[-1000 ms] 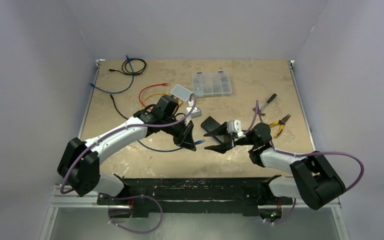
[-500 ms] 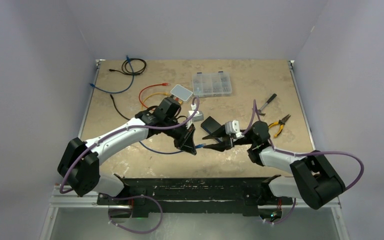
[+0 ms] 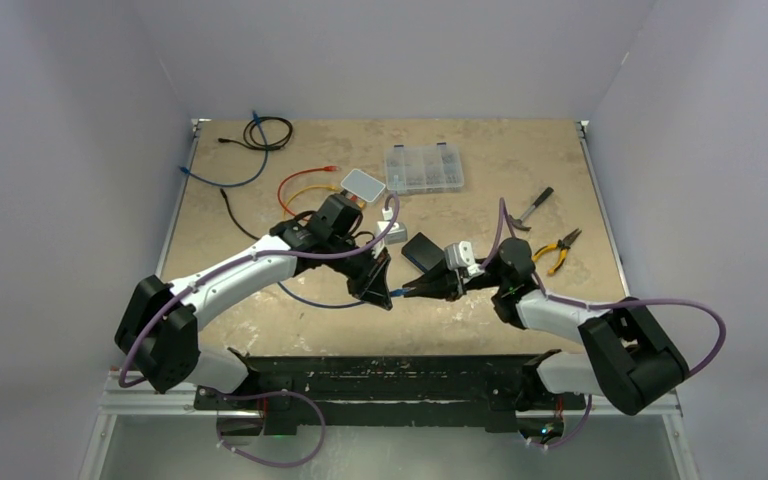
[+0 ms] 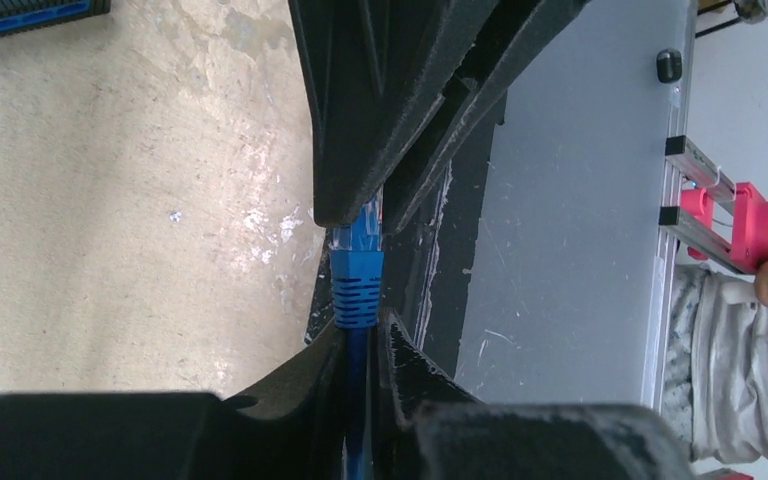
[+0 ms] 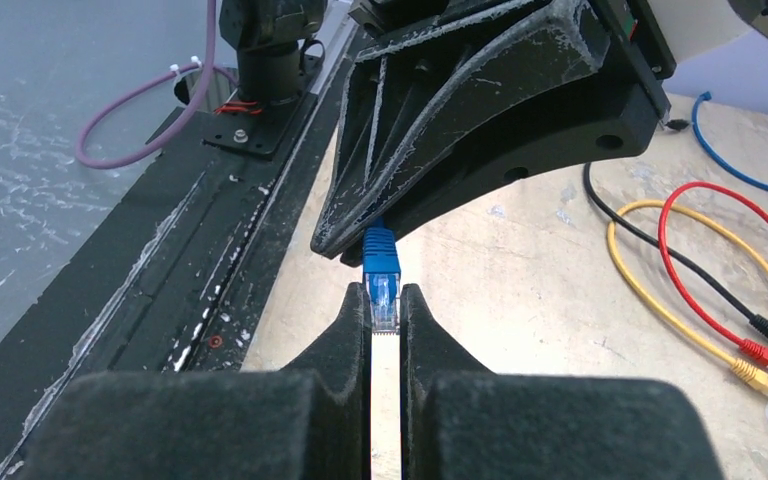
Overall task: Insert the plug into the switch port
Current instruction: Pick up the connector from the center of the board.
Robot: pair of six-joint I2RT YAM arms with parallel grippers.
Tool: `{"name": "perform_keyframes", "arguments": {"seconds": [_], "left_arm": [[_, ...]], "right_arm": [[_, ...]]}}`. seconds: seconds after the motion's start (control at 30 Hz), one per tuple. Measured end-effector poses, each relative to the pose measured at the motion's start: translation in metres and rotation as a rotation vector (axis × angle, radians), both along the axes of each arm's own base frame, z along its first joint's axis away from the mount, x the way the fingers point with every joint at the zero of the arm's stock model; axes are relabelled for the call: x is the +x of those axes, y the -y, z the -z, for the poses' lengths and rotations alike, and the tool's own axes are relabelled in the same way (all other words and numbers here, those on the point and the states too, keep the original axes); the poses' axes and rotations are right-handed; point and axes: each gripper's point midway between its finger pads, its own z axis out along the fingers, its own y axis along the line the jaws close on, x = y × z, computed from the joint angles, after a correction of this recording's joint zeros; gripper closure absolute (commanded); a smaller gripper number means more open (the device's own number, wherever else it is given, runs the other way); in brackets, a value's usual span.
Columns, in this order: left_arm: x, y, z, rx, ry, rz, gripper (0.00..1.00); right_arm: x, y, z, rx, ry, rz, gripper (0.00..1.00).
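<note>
My left gripper needs to open, roll and take the boot's ribs (image 4: 356, 294), as it is holding the cable behind the ribbed boot, while my right gripper keeps the plug still.
The blue plug (image 5: 381, 285) hangs above the table between my two grippers, with its blue cable running back through the left one. My left gripper (image 4: 360, 335) is shut on the cable just behind the ribbed blue boot (image 4: 357, 285). My right gripper (image 5: 384, 300) faces it and is shut on the plug's clear tip. In the top view the two grippers meet tip to tip at the plug (image 3: 397, 291). A flat black box (image 3: 422, 248), possibly the switch, lies on the table just behind the right gripper; I see no port.
A white box (image 3: 364, 183) lies behind the left arm, with red (image 5: 720, 250) and yellow (image 5: 660, 290) cables beside it. A clear parts case (image 3: 423, 168), pliers (image 3: 560, 245) and a black hand tool (image 3: 530, 208) lie further back. The black base rail (image 3: 390, 370) runs along the near edge.
My right gripper has moved left to the plug and shut on its tip; one second ago it stood open. The left gripper has held its place on the cable.
</note>
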Motion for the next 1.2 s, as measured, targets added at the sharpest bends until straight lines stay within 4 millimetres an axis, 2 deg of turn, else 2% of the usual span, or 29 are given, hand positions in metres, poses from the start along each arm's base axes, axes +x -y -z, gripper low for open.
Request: {"name": "perform_keyframes", "arguments": {"seconds": [0.17,0.23,0.27,0.33,0.47,0.57,0.83,1.0,1.2], "left_arm": [[0.009,-0.004,-0.001,0.032,0.084,-0.038,0.45],[0.017,-0.008,-0.007,0.043,0.153,-0.072,0.22],[0.02,-0.011,-0.011,0.043,0.193,-0.087,0.16],[0.026,-0.015,-0.021,0.04,0.262,-0.121,0.13],[0.039,-0.027,-0.043,0.021,0.414,-0.203,0.09],[0.045,-0.038,-0.051,0.007,0.501,-0.273,0.07],[0.055,-0.052,-0.051,-0.024,0.612,-0.374,0.05],[0.052,-0.048,-0.056,-0.092,0.698,-0.317,0.21],[0.044,-0.036,-0.044,-0.127,0.742,-0.203,0.3]], "right_arm": [[0.002,-0.001,-0.001,-0.005,-0.01,0.002,1.0],[0.004,-0.002,0.0,-0.008,-0.018,0.002,1.0],[0.004,-0.002,0.0,-0.01,-0.024,0.002,1.0],[0.004,-0.002,0.002,-0.014,-0.036,0.001,1.0],[0.004,-0.002,0.002,-0.015,-0.046,0.001,1.0],[0.003,-0.002,0.002,-0.016,-0.061,0.002,1.0],[0.003,-0.002,-0.001,-0.014,-0.082,0.008,1.0],[0.003,-0.002,-0.002,-0.012,-0.088,0.007,1.0],[0.005,-0.003,-0.003,-0.008,-0.094,0.018,1.0]]}}
